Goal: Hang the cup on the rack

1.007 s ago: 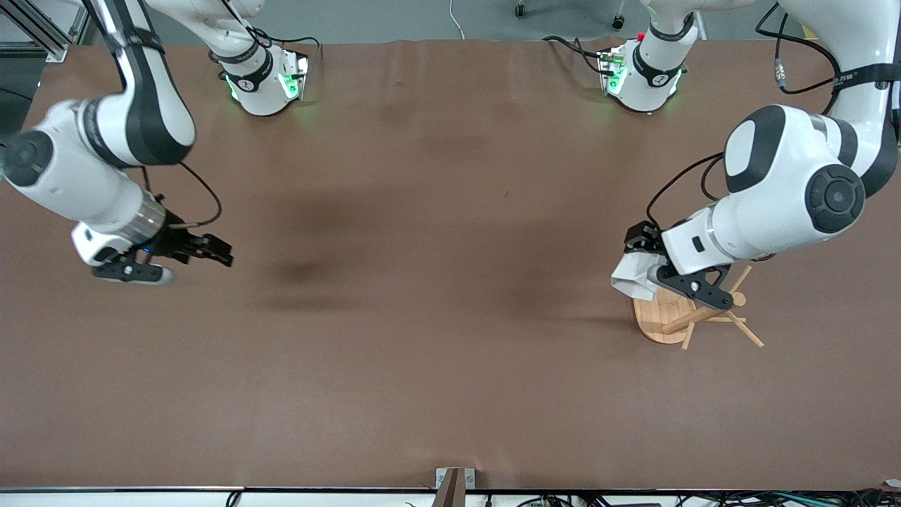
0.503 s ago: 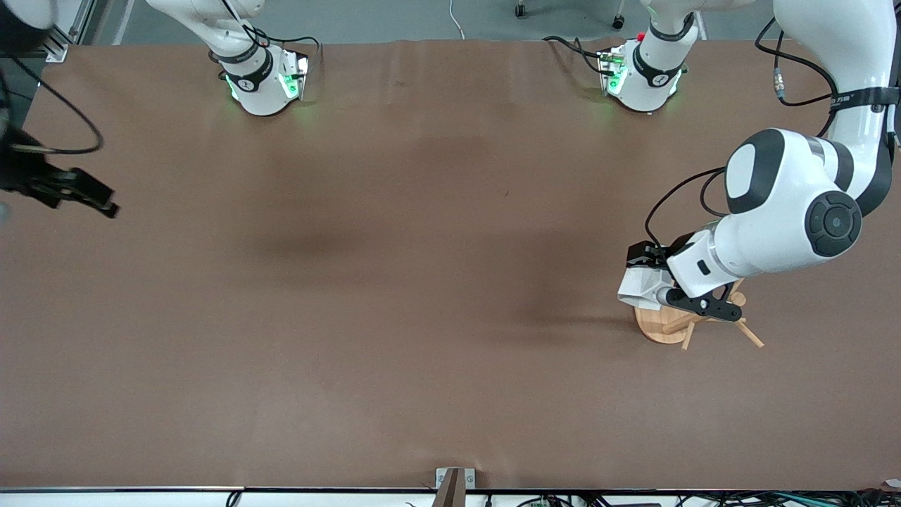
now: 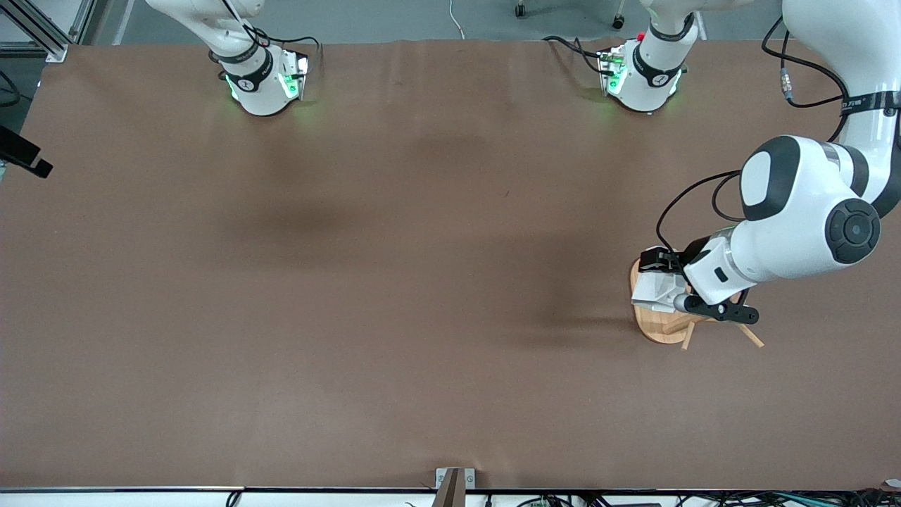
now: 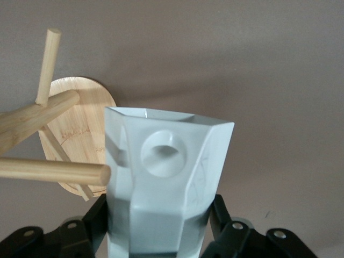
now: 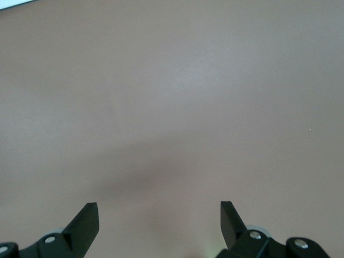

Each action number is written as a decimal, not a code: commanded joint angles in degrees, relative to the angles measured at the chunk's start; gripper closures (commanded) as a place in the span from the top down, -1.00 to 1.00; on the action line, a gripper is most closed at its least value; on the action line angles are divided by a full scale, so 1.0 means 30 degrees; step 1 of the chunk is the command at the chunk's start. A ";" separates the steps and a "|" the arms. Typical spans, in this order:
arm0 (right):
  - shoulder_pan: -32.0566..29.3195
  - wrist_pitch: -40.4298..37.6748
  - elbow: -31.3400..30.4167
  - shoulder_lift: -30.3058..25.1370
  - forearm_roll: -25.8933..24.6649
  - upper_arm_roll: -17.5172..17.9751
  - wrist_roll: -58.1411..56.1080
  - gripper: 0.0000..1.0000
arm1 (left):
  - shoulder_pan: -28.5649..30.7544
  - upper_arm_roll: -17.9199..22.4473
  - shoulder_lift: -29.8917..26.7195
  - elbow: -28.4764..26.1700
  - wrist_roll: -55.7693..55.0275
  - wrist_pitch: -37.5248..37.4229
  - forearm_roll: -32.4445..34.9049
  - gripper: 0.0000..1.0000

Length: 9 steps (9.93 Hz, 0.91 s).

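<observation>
My left gripper has the white faceted cup. I need to let go of it on the bamboo rack's peg with its tip (image 3: 695, 324) (image 4: 80, 173) beside the cup.
My left gripper (image 3: 669, 285) is shut on the white faceted cup (image 3: 658, 291) and holds it over the bamboo rack (image 3: 662, 328) at the left arm's end of the table. In the left wrist view the cup (image 4: 166, 183) fills the space between my fingers (image 4: 91, 220), its round hole facing the camera. A peg tip (image 4: 99, 173) of the rack (image 4: 75, 107) lies just beside the cup's edge. My right gripper (image 5: 159, 215) is open and empty over bare table; in the front view only a dark tip (image 3: 24, 158) shows at the right arm's edge.
The brown table (image 3: 422, 282) spreads wide between the arms. The two arm bases (image 3: 264, 77) stand along the edge farthest from the front camera. A small metal bracket (image 3: 454, 482) sits at the nearest edge.
My left gripper has carried the cup lower and closer over the rack's base. My right arm has swung away toward its end of the table, nearly out of the front view.
</observation>
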 commanded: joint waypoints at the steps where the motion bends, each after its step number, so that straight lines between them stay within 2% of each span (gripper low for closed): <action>1: 0.0065 -0.0030 0.0441 0.0441 -0.0026 0.0243 -0.0090 1.00 | -0.0069 0.0340 0.0283 -0.0427 -0.0226 0.0459 0.0223 -0.99; 2: -0.0051 -0.0029 0.0442 0.0383 -0.0055 0.0824 -0.0149 1.00 | -0.0069 0.0371 0.0313 -0.0456 -0.0226 0.0663 0.0223 -0.99; 3: 0.0122 -0.0058 0.0732 0.0382 -0.0259 0.0916 -0.0178 1.00 | -0.0069 0.0400 0.0400 -0.0457 -0.0197 0.0665 0.0223 -0.99; 6: -0.0081 -0.0175 0.0969 0.0412 -0.0465 0.0772 -0.2335 1.00 | -0.0040 0.0517 0.0517 -0.0428 -0.0197 0.0723 0.0223 -0.99; 9: -0.0052 -0.0234 0.0999 0.0382 -0.0524 0.0683 -0.2463 1.00 | -0.0040 0.0985 0.0898 -0.0398 -0.0197 0.1191 0.0223 -0.99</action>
